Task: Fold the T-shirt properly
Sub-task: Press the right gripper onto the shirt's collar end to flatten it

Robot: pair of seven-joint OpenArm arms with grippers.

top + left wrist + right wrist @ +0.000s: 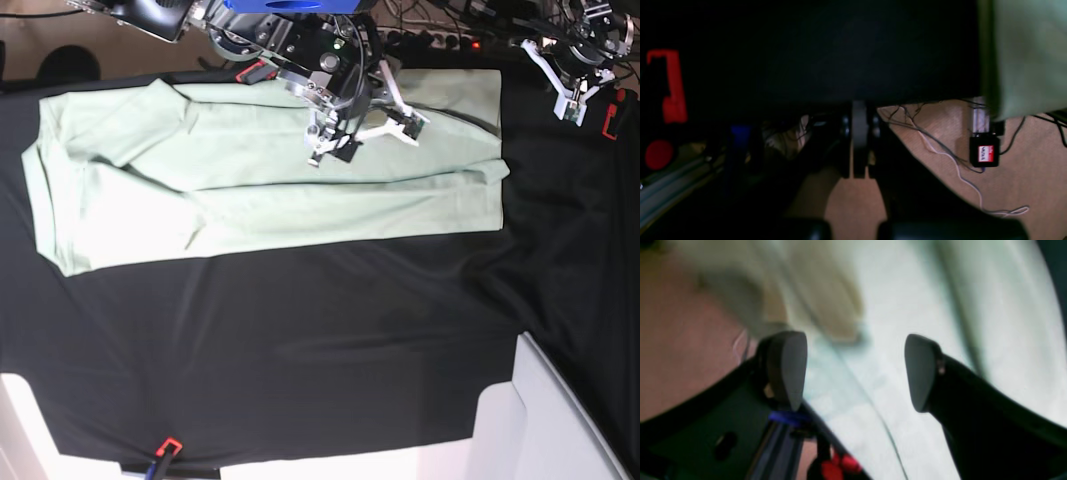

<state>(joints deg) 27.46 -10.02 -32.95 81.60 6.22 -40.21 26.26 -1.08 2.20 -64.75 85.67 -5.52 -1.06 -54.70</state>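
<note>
My right gripper is to grab the middle of the far flap's inner edge (pixel 336 187) (pixel 966 334) on the pale mint T-shirt next.
The pale mint T-shirt (pixel 260 190) lies flat on the black cloth, folded lengthwise into a long band, with its collar end at the left. My right gripper (pixel 362 135) hovers over the shirt's upper middle. In the right wrist view the right gripper (pixel 853 373) is open, with mint fabric (pixel 940 306) behind the gap and nothing between the pads. My left gripper (pixel 572 100) is at the far right, off the shirt. In the left wrist view the left gripper (pixel 860 140) is shut with nothing seen in it, and a corner of the shirt (pixel 1030 56) shows at upper right.
The black cloth (pixel 300 330) covers the table. White table corners (pixel 560 420) show at the bottom right. A red clamp (pixel 168 447) grips the front edge and a red clip (pixel 607 118) sits by the left arm. Cables and a labelled box (pixel 985 153) lie on the floor.
</note>
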